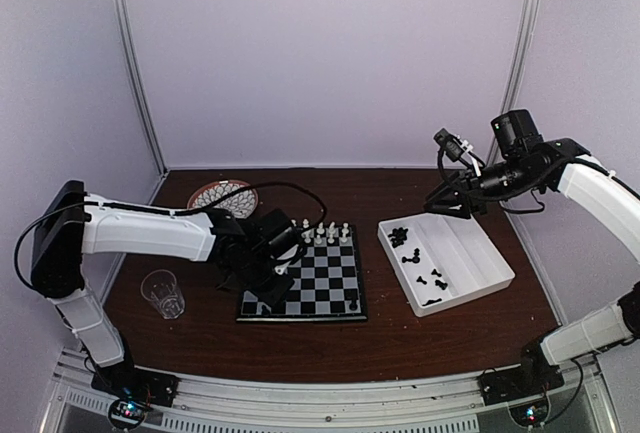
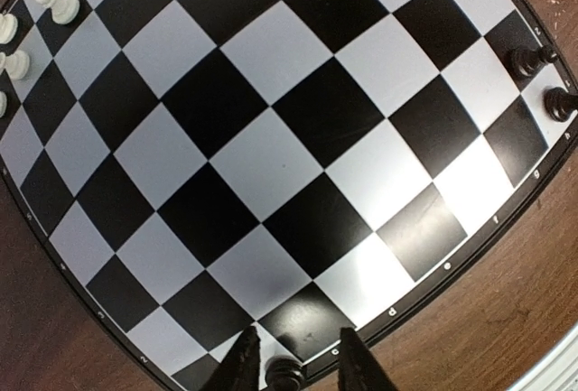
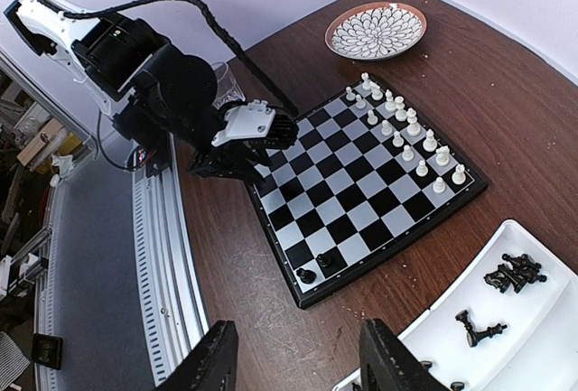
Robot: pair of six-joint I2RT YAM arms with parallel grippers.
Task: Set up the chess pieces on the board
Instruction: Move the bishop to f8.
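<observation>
The black piece at my left gripper is standing on the light edge square, so next I grip it and move it onto the dark square marked c (image 2: 308, 321).
The board (image 1: 310, 283) lies mid-table, with white pieces (image 1: 325, 233) in its far rows and two black pieces (image 1: 353, 303) at its near right corner. My left gripper (image 1: 268, 298) hangs low over the board's near left edge. In the left wrist view (image 2: 298, 341) its jaws stand apart around a black piece (image 2: 284, 373) on the edge row, not pressing it. My right gripper (image 1: 455, 203) is open and empty, high above the white tray (image 1: 480, 253), which holds several black pieces (image 1: 405, 238). In the right wrist view the gripper (image 3: 298, 332) looks down on the board (image 3: 361, 183).
A round patterned plate (image 1: 222, 196) sits at the back left. A clear glass (image 1: 163, 293) stands left of the board beside my left arm. The tray lies right of the board, a strip of bare wood between them.
</observation>
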